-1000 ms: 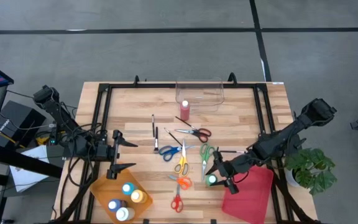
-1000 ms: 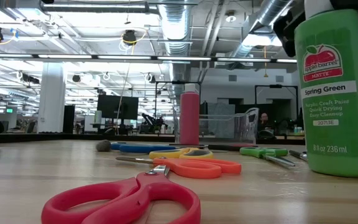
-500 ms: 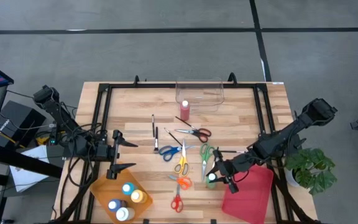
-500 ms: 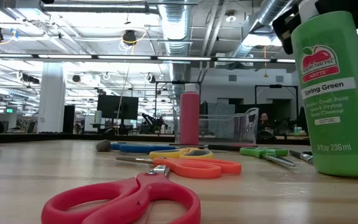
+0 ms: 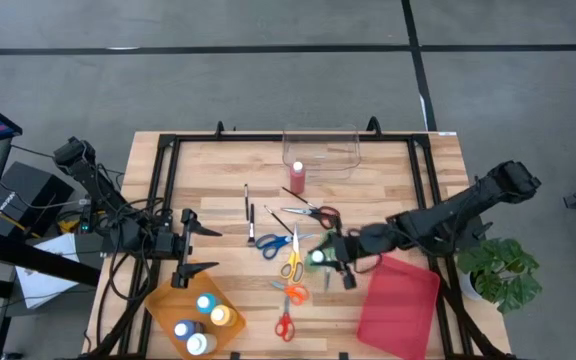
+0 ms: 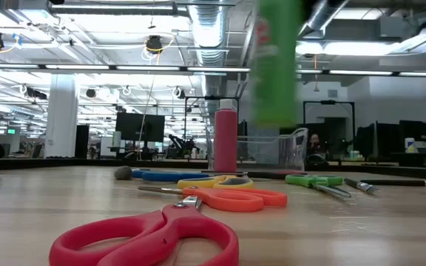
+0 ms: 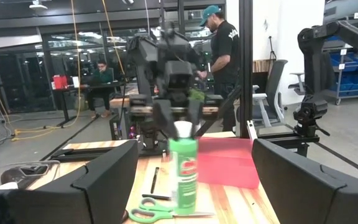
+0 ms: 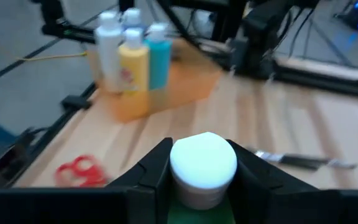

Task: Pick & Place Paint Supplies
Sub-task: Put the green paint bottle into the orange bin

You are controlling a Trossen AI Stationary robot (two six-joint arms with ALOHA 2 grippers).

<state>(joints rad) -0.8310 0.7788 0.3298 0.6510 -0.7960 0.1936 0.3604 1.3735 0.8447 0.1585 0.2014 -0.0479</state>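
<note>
Next, I set the green bottle with my right gripper on the bare wood [image 5: 253, 281] between the orange tray and yellow scissors. The green bottle now hangs above the table's middle.
A green paint bottle [image 5: 316, 257] with a white cap hangs above the middle of the table, over the scattered scissors, with my right gripper [image 5: 330, 258] shut on it. In the low view the green bottle [image 6: 276, 63] is a blur well above the wood. My left gripper [image 5: 211, 250] stands open near the table's left side, above the orange tray [image 5: 168, 305], with nothing between its fingers. White, yellow and blue bottles [image 8: 130, 53] stand upright on that tray. A red bottle [image 5: 297, 177] stands on its base farther back. My right gripper pinches the green bottle at its white cap [image 8: 202, 163], one finger [image 8: 153, 177] on each side. It reaches in from the table's right, slanting a little downward. The bottle [image 7: 183, 177] hangs upright below the fingers, lifted clear of the table.
Several scissors lie flat mid-table: blue [image 5: 273, 244], yellow [image 5: 291, 262], orange [image 5: 295, 292], red [image 5: 284, 325], green [image 5: 330, 248]. Thin brushes [image 5: 249, 212] lie left of them. A clear bin [image 5: 320, 150] stands at the far edge, a red tray [image 5: 400, 300] at the near right.
My right gripper has risen and swung toward the table's left and a little toward the far edge. The green bottle went with it: it stood on the table near the red tray, tipped slightly, and now hangs clear above the scissors.
</note>
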